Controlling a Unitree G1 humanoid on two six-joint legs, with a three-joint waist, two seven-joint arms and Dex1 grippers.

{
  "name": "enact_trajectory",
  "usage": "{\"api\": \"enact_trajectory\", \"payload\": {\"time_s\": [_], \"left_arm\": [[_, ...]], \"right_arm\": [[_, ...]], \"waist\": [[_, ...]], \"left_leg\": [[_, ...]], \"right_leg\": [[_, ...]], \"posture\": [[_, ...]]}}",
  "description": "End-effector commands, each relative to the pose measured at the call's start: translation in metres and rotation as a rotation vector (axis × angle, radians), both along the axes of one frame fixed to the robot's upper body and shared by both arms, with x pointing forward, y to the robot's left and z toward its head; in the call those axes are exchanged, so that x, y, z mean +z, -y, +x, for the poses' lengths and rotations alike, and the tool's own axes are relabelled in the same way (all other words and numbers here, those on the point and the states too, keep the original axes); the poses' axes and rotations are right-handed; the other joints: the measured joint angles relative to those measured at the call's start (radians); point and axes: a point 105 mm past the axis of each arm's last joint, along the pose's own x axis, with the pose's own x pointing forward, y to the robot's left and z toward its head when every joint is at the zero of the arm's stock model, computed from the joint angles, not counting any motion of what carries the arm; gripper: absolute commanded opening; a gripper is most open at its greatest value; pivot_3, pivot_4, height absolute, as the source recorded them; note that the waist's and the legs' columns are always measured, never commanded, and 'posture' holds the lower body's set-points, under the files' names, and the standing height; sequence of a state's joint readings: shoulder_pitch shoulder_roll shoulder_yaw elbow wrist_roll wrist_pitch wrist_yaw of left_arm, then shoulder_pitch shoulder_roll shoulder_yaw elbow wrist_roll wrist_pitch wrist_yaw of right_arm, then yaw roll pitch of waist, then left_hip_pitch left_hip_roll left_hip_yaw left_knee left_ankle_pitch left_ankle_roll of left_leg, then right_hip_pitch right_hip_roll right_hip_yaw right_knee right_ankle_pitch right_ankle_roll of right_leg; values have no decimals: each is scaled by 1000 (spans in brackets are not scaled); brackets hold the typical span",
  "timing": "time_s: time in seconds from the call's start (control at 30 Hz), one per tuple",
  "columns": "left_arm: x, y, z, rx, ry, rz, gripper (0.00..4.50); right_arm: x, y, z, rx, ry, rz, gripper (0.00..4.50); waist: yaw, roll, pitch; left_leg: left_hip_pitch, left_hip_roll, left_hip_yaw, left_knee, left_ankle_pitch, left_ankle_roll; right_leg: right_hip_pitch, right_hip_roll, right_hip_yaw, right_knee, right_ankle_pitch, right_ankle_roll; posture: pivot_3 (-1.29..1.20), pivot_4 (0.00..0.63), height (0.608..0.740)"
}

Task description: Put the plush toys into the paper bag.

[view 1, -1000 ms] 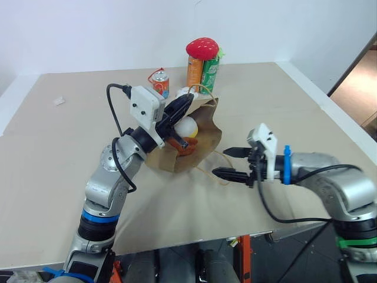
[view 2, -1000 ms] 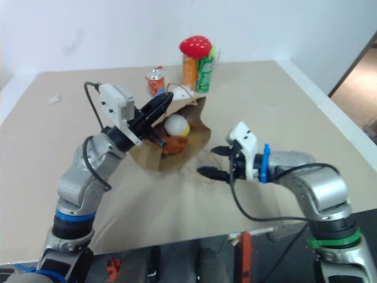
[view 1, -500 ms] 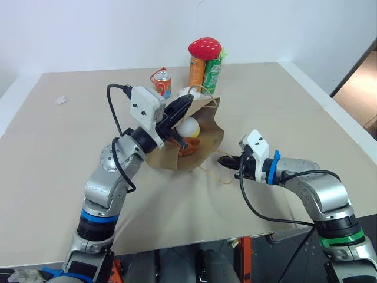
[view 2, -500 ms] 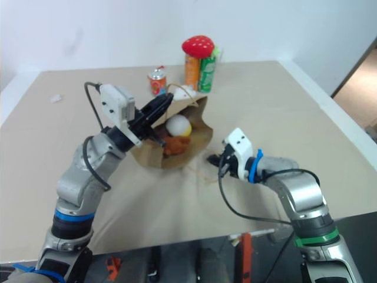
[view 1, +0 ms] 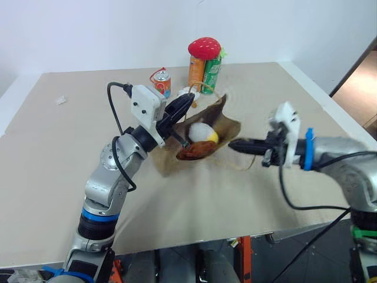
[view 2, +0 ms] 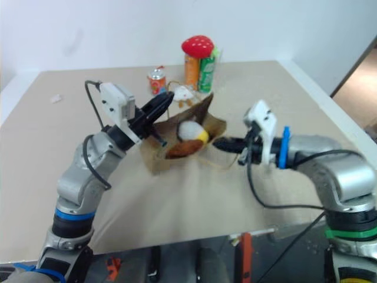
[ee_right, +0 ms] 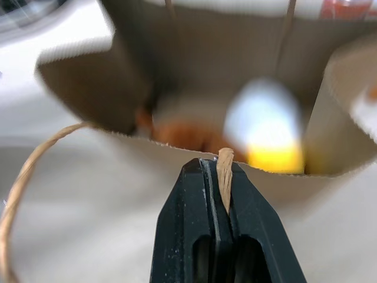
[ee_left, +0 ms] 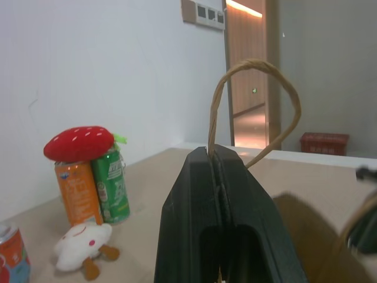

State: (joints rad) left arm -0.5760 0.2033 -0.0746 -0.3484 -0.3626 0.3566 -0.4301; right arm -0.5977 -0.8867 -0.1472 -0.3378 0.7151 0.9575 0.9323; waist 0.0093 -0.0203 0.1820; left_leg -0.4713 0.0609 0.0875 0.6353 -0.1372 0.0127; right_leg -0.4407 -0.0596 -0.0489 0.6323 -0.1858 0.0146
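Observation:
The brown paper bag, now hanging open above the table, will go from my left gripper down onto the table point(view 1: 188, 171), where I should set it in front of the small white plush toy.
The brown paper bag point(view 1: 228, 124) hangs open between my two grippers above the table. My left gripper point(view 1: 187, 101) is shut on its far cord handle point(ee_left: 254, 65). The right gripper point(view 1: 233, 143) is shut on the near cord handle point(ee_right: 224, 173), lifted off the table. Inside the bag lie a white-and-yellow egg-shaped plush toy point(view 1: 202, 132) and a brown furry plush toy point(view 1: 191, 152). Another small white plush toy point(view 2: 184, 94) with orange feet lies on the table behind the bag, by the cans.
An orange can point(view 1: 195, 71) and a green can point(view 1: 210, 73) stand at the back with a red strawberry plush point(view 1: 204, 47) on top. A small red can point(view 1: 161, 83) stands to their left. A white scrap point(view 1: 59, 100) lies far left.
My right gripper went from open to shut on the near handle, then rose with it, pulling the bag's mouth wide and tipping the bag up. The left gripper has kept still.

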Motion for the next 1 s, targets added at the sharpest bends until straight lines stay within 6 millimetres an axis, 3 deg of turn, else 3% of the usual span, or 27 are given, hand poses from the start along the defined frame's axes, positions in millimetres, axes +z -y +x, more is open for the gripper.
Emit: {"api": "enact_trajectory", "payload": {"time_s": [0.03, 0.13, 0.3, 0.53, 0.73, 0.83, 0.87, 0.97, 1.0], "left_arm": [[18, -3, -2, -15, 44, -51, 0], [13, -2, 0, -23, 22, -51, 0], [-2, 6, -4, -59, -14, -17, 0], [-4, 10, -7, -69, -19, -18, 0], [-1, 5, -3, -53, -8, -8, 0], [-2, 5, -4, -53, -11, -7, 0], [-3, 5, -4, -53, -13, -6, 0], [-7, 3, -5, -46, -26, -2, 0], [-8, 2, -5, -43, -31, 0, 0]], "right_arm": [[45, 4, -16, 58, 66, 33, 37], [49, 3, -18, 79, 49, 17, 37], [28, 2, -6, 41, 22, -24, 37], [10, -3, 18, 25, 82, -44, 37], [20, -3, 39, -9, 159, -32, 37], [27, -1, 40, -14, 148, 12, 976], [26, -1, 39, -9, 141, 11, 1670], [24, 3, 34, -9, 132, -2, 2576], [24, 5, 33, -11, 132, 0, 3188]], "waist": [[0, 0, 0], [0, -1, 0], [0, -1, 0], [0, -1, 0], [-1, -1, 0], [0, -1, 0], [0, -1, 0], [0, -1, 0], [0, -1, 0]], "left_leg": [[0, 0, 0, 0, 0, 0], [0, 0, 0, 0, 0, 0], [0, 0, 1, 0, 0, 0], [0, 0, 1, 0, 0, 0], [0, 0, 1, 0, 0, 0], [0, 0, 1, 0, 0, 0], [0, 0, 1, 0, 0, 0], [-1, 0, 1, 0, 0, 0], [-1, 0, 1, 0, 0, 1]], "right_leg": [[0, 0, 0, 0, 0, 0], [0, 0, 0, 0, 0, 0], [0, 0, 1, 0, 0, 0], [0, 0, 2, 0, 0, 0], [-1, 0, 2, 0, 1, 0], [-1, 1, 2, 0, 0, 1], [0, 0, 2, 0, 0, 1], [-1, 0, 2, 0, 0, 2], [-1, 0, 2, 0, 0, 2]], "posture": [[0, 150, 740], [0, 150, 740], [0, 150, 740], [0, 150, 740], [0, 150, 740], [0, 150, 740], [0, 150, 740], [0, 150, 740], [0, 150, 740]]}}
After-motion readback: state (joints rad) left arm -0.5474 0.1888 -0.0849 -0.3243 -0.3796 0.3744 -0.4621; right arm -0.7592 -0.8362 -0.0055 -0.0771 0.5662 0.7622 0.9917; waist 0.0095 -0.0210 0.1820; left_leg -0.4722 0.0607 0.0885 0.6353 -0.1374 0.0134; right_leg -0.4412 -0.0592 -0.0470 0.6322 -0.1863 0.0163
